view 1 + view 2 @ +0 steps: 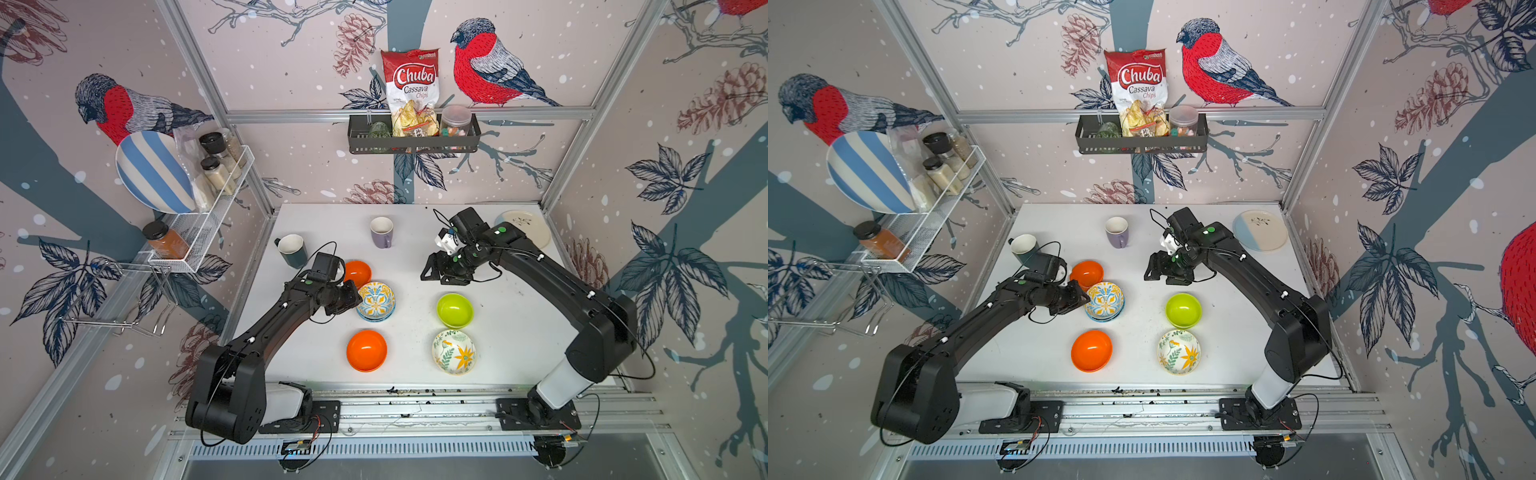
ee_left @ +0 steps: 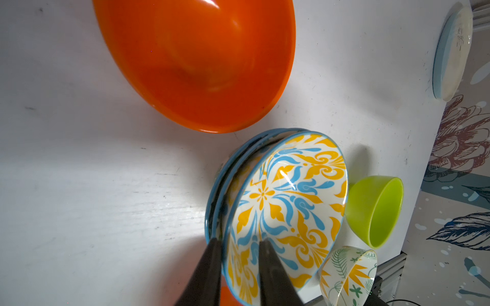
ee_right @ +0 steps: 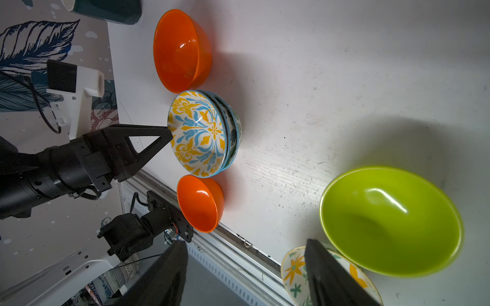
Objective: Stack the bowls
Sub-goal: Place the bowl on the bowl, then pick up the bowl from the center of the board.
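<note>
The white leaf-patterned bowl is next for my right gripper, which should go to it and close on the bowl's rim (image 1: 473, 344) (image 3: 375, 291), on the side away from the front orange bowl.
A stack of yellow-blue floral bowls (image 1: 376, 301) (image 2: 286, 198) stands left of the table's middle. My left gripper (image 1: 355, 297) (image 2: 240, 239) is at its near-left rim, one finger inside the top bowl and one outside, a little apart. One orange bowl (image 1: 358, 272) sits just behind the stack and a second orange bowl (image 1: 366, 350) lies in front. The lime green bowl (image 1: 455, 309) and a white leaf-patterned bowl (image 1: 454, 351) stand to the right. My right gripper (image 1: 434, 277) (image 3: 245, 242) hovers open and empty behind the lime bowl.
A purple mug (image 1: 381, 232) stands at the back and a dark mug (image 1: 292, 249) at the back left beside my left wrist. A blue-and-cream plate (image 1: 524, 227) lies in the back right corner. Wire racks hang on the left wall.
</note>
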`<action>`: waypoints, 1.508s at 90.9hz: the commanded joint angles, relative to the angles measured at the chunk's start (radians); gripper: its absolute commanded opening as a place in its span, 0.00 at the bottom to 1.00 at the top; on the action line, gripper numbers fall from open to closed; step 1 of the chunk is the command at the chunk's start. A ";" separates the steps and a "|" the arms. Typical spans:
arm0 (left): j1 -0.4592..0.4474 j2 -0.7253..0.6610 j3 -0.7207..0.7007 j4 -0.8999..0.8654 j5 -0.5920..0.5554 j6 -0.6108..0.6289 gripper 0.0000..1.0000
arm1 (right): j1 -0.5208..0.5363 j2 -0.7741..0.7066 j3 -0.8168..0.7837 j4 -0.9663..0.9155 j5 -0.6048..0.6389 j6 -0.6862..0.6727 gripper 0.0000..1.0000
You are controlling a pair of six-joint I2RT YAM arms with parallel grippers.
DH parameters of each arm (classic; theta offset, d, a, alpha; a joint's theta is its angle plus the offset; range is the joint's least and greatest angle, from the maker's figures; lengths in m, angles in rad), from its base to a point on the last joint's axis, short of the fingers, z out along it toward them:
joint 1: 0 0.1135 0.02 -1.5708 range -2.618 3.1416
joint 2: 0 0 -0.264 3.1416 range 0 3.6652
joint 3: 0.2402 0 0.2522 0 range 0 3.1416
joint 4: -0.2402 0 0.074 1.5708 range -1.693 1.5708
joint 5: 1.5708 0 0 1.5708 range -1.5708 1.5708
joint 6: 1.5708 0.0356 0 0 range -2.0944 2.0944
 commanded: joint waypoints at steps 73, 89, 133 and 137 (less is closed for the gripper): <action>0.008 -0.250 0.031 -0.208 -0.099 0.005 0.51 | -0.042 -0.436 -0.559 0.084 0.248 0.143 0.54; 0.008 -0.252 0.012 -0.197 -0.091 -0.005 0.51 | 0.026 -0.463 -0.681 0.126 0.252 0.196 0.49; 0.009 -0.264 -0.011 -0.209 -0.107 0.015 0.51 | 0.059 -0.483 -0.839 0.190 0.255 0.204 0.38; 0.009 -0.262 -0.011 -0.210 -0.107 0.016 0.51 | 0.059 -0.478 -0.847 0.196 0.255 0.202 0.37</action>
